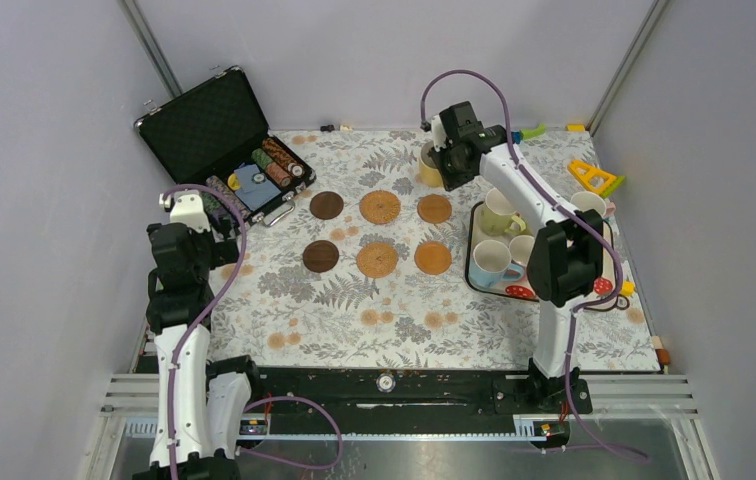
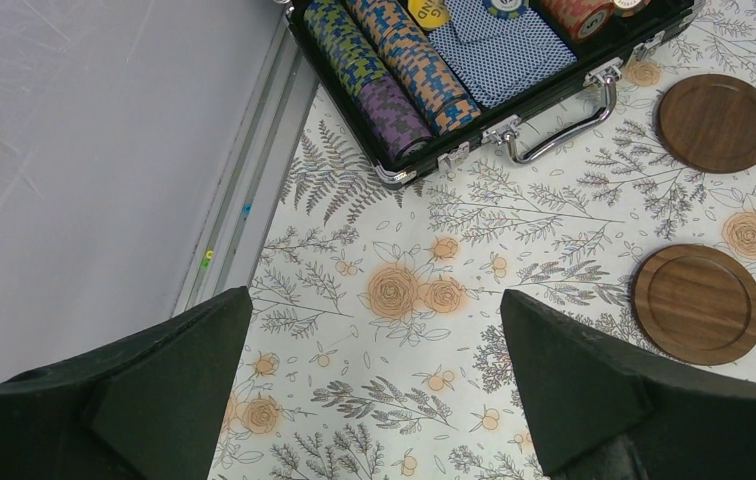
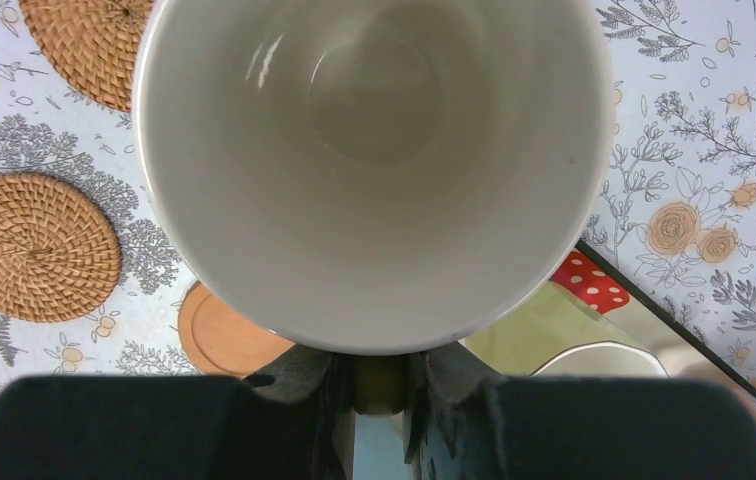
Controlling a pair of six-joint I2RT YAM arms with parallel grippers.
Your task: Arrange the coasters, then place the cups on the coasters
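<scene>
My right gripper is holding the yellow cup. I need to let go of it on the back cork coaster [image 1: 434, 208], the one that is nearest the tray.
Six coasters lie in two rows of three: dark wood [image 1: 326, 205] [image 1: 320, 256], woven [image 1: 380, 207] [image 1: 376, 259], and cork [image 1: 434, 208] [image 1: 432, 257]. My right gripper [image 3: 379, 375] is shut on the handle of a yellow cup [image 1: 430, 163], held above the cloth behind the back cork coaster. Its white inside [image 3: 374, 150] fills the right wrist view. A pale green cup [image 1: 499, 213], a blue cup [image 1: 489, 263] and other cups stand on the tray [image 1: 471, 250]. My left gripper [image 2: 374, 330] is open over bare cloth, left of the wood coasters [image 2: 699, 303].
An open black case of poker chips [image 1: 219, 135] sits at the back left, its handle [image 2: 554, 130] facing the wood coasters. A yellow toy [image 1: 594, 178] lies at the back right. Grey walls enclose the floral cloth on three sides.
</scene>
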